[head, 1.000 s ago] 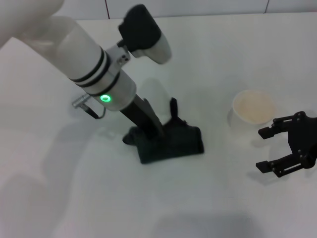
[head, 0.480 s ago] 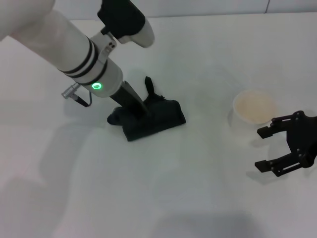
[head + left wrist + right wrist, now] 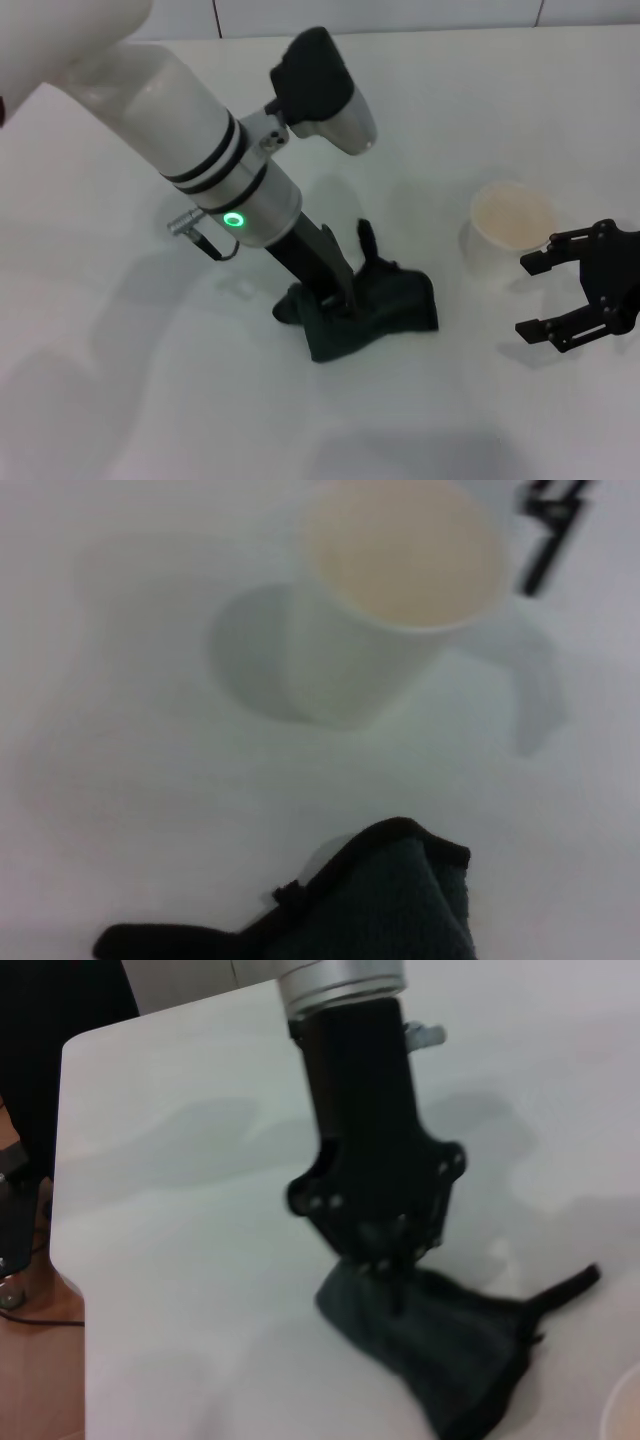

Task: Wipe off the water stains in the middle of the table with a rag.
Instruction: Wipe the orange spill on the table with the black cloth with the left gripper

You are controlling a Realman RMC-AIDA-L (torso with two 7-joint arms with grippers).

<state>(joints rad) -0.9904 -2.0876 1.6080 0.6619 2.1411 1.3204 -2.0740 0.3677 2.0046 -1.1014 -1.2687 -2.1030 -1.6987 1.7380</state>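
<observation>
Next, my left gripper lets go of the dark rag on the bare white table, farther (image 3: pixel 264 277) away from the white cup.
My left gripper (image 3: pixel 328 298) is shut on a dark rag (image 3: pixel 385 312) and presses it flat on the white table (image 3: pixel 150 400), near the middle. The right wrist view shows the left gripper (image 3: pixel 388 1260) pinching the rag (image 3: pixel 455 1355) from above. The rag's edge and a dangling tag show in the left wrist view (image 3: pixel 395 905). No orange-brown water stain shows in any view; it may lie under the rag. My right gripper (image 3: pixel 525 298) is open and empty, low over the table at the right edge, apart from the rag.
A white cup (image 3: pixel 512 225) with an orange-tinted inside stands right of the rag, just beside the right gripper; it shows at the top of the left wrist view (image 3: pixel 400 590). The table's edge and the floor (image 3: pixel 40 1360) show in the right wrist view.
The left gripper slid the rag a little away to the left, then back to the near right, past where it began and closer to the cup. The right arm has not moved.
</observation>
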